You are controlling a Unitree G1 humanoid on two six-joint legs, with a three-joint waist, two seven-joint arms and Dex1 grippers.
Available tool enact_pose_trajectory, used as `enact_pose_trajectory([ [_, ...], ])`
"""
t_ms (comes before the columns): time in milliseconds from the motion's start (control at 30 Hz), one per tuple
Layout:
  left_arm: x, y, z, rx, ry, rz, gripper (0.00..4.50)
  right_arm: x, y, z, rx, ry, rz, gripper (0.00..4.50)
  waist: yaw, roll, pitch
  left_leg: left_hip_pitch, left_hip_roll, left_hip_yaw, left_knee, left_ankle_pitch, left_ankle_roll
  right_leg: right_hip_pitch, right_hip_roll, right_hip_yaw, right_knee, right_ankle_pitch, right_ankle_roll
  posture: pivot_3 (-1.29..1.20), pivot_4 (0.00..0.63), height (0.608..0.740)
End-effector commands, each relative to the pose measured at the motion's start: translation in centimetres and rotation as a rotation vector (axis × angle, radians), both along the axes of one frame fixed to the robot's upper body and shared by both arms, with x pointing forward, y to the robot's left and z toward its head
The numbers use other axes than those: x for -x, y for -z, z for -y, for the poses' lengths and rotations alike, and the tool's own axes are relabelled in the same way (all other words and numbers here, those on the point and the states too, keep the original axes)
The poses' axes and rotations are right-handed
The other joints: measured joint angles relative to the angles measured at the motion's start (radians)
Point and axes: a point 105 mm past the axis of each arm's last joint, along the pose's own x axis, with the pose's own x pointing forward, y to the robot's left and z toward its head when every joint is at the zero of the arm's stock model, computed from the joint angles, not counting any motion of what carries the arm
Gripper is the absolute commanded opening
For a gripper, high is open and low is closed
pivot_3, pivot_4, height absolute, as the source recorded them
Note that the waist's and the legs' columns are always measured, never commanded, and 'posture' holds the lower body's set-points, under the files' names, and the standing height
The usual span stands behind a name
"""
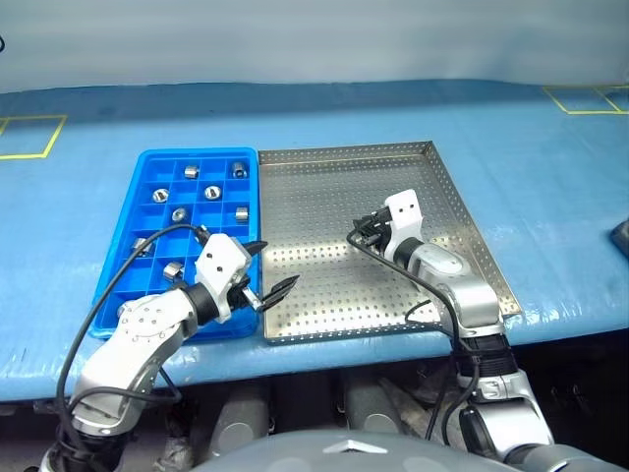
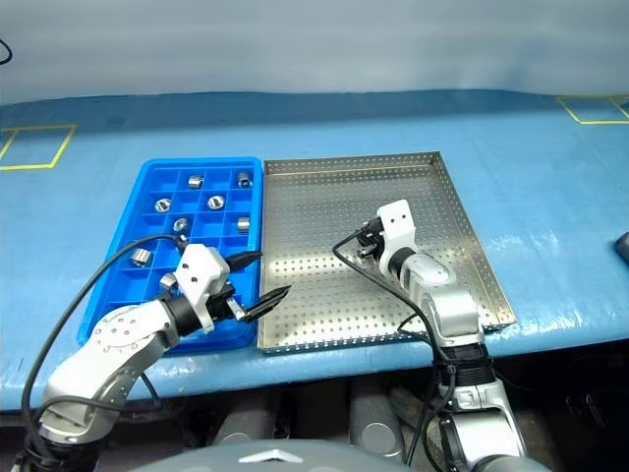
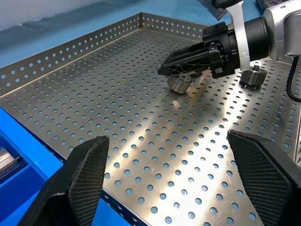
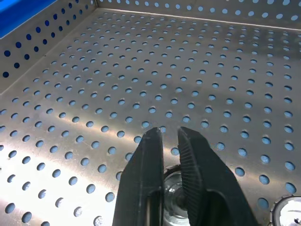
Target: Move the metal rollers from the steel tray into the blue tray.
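My right gripper should open its fingers wide, as they are nearly shut over the top side of the metal roller, and grip the roller around its sides [image 3: 180,85] before lifting.
The steel tray [image 1: 324,192] lies at mid-table, with the blue tray [image 1: 130,211] against its left side. Several metal rollers [image 1: 193,171] sit in the blue tray's compartments. My right gripper [image 3: 165,70] is low over the middle of the steel tray, nearly shut at one metal roller [image 3: 179,84] close to the perforated floor. That roller also shows between the fingers [image 4: 151,155] in the right wrist view. Another roller [image 3: 253,78] stands loose on the floor just behind the gripper. My left gripper [image 1: 279,262] hangs open and holds nothing, over the steel tray's front left corner beside the blue tray.
Both trays rest on a blue table cover [image 1: 550,167] with yellow tape squares [image 1: 29,138] at the far corners. A dark object [image 1: 621,238] sits at the right edge. Black cables [image 1: 108,295] loop off both arms near the table's front edge.
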Motion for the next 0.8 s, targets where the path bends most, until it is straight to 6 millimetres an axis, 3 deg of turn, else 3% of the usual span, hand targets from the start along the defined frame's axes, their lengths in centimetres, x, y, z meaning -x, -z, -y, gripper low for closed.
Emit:
enact_pose_trajectory([
  [33, 0.2, -1.2, 0.4, 0.005, 0.022, 0.054, 4.42, 0.0, 0.0, 0.4, 0.018, 0.010, -0.010, 0.72, 0.000, 0.000, 0.000, 0.000, 0.000, 0.000, 0.000, 0.000, 0.000, 0.000, 0.000, 0.000, 0.000, 0.000, 0.000, -0.10, 0.150, 0.740],
  [133, 0.0, -1.3, 0.2, 0.005, 0.016, 0.057, 4.42, 0.1, 0.2, 0.4, 0.005, 0.006, -0.016, 0.72, 0.000, 0.000, 0.000, 0.000, 0.000, 0.000, 0.000, 0.000, 0.000, 0.000, 0.000, 0.000, 0.000, 0.000, 0.000, -0.11, 0.150, 0.740],
  [267, -0.1, -1.4, 0.3, 0.003, 0.021, 0.058, 4.42, 0.3, -1.3, -0.2, -0.076, -0.034, 0.024, 0.72, -0.001, 0.000, 0.000, 0.000, 0.000, 0.000, 0.000, 0.000, 0.000, 0.000, 0.000, 0.000, 0.000, 0.000, 0.000, -0.11, 0.150, 0.740],
  [367, -0.1, -1.4, 0.5, 0.002, 0.025, 0.058, 4.42, 0.4, -1.8, -0.3, -0.063, -0.054, 0.050, 1.39, -0.003, 0.000, 0.000, 0.000, 0.000, 0.000, 0.000, 0.000, 0.000, 0.000, 0.000, 0.000, 0.000, 0.000, 0.000, -0.11, 0.150, 0.740],
  [467, -0.1, -1.3, 0.5, 0.002, 0.025, 0.058, 4.42, 0.0, -2.5, 0.1, -0.068, -0.016, 0.097, 2.33, -0.005, 0.000, 0.000, 0.000, 0.000, 0.000, 0.000, 0.000, 0.000, 0.000, 0.000, 0.000, 0.000, 0.000, 0.000, -0.11, 0.150, 0.740],
  [800, -0.1, -1.2, 0.5, -0.001, 0.026, 0.053, 4.42, -0.4, -0.9, 1.1, -0.068, 0.043, 0.026, 2.33, -0.004, 0.000, 0.000, 0.000, 0.000, 0.000, 0.000, 0.000, 0.000, 0.000, 0.000, 0.000, 0.000, 0.000, 0.000, -0.11, 0.150, 0.740],
])
